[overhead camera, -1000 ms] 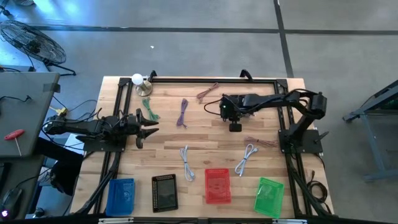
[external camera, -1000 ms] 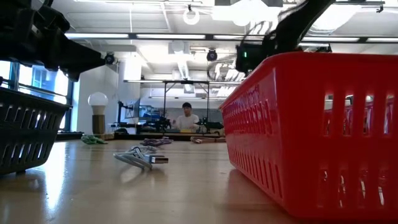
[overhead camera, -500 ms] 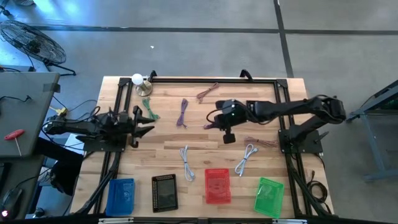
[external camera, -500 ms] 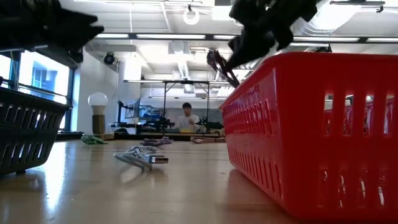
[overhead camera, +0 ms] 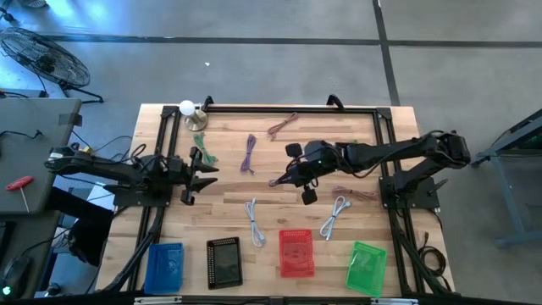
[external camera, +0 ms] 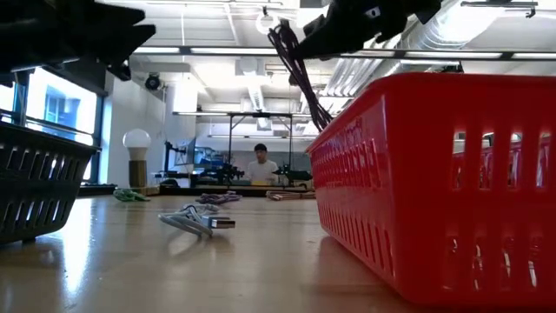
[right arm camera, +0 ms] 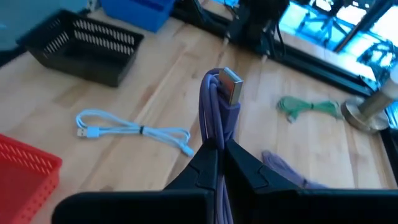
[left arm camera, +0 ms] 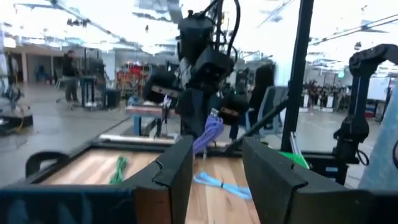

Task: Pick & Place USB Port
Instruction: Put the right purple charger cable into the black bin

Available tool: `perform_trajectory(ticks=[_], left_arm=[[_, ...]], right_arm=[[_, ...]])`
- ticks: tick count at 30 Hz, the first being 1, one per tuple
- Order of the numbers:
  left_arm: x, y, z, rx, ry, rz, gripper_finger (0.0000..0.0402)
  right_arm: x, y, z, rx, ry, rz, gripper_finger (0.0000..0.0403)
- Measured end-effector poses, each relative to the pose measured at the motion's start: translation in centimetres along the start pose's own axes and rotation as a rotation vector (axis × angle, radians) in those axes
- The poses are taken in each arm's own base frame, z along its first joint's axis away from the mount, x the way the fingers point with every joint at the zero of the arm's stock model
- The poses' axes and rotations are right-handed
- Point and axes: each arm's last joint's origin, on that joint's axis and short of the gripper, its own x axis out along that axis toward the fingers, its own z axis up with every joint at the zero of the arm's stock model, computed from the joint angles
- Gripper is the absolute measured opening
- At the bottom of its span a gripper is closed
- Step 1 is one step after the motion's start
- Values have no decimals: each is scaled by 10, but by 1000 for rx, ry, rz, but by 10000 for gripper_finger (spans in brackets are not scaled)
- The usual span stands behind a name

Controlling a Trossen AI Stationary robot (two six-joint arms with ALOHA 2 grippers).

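The robot's left gripper will close on the coiled strands (overhead camera: 274, 182) (left arm camera: 204, 136) of the purple USB cable below its metal plug, next to the right gripper's fingers.
My right gripper (overhead camera: 301, 175) hovers over the middle of the table, shut on a bundled purple USB cable (right arm camera: 216, 115). The cable's metal plug (right arm camera: 231, 84) sticks out past the fingers. In the low view the cable (external camera: 295, 65) dangles high above the wood. My left gripper (overhead camera: 200, 169) is open at the table's left side, holds nothing, and points toward the right arm. Its wrist view shows the purple cable (left arm camera: 211, 132) ahead, between its fingers. My right gripper pinches the coiled purple cable between its two fingers, several strands together, at a spot below the plug end (right arm camera: 217, 142). The plug end juts forward beyond the fingertips. The bundle is lifted clear of the table, and its loose part (overhead camera: 278, 180) hangs down below the gripper.
Other cables lie on the wood: purple (overhead camera: 248, 154), brown (overhead camera: 284, 125), green (overhead camera: 203, 151), two pale blue (overhead camera: 254, 216) (overhead camera: 336, 212), reddish (overhead camera: 356, 193). Along the near edge stand blue (overhead camera: 165, 267), black (overhead camera: 224, 261), red (overhead camera: 296, 252) and green (overhead camera: 366, 267) baskets. A lamp (overhead camera: 190, 112) stands at the far left.
My right gripper has travelled from the far middle of the table toward the near edge and somewhat left, carrying the purple cable. In the low view the cable came into sight and now hangs larger and closer, clear of the wood.
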Motion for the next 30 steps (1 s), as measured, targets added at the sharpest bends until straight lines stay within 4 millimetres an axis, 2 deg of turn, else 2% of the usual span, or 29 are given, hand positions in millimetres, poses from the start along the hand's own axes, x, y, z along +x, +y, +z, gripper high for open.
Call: perform_trajectory(ticks=[6, 10, 19, 23, 30], left_arm=[[41, -4, 2, 63, 131, 2, 136], [72, -6, -3, 124, 228, 16, 136], [136, -11, -4, 110, 269, 28, 136], [156, -14, -10, 82, 316, -15, 136], [172, -15, -19, 66, 375, -22, 136]], right_arm=[[0, -1, 3, -6, -37, -7, 5], [0, -1, 4, -6, -46, 10, 6], [0, 4, 8, -12, -82, 46, 7], [1, 5, 9, -21, -94, 46, 4], [0, 5, 11, -27, -111, 42, 8]])
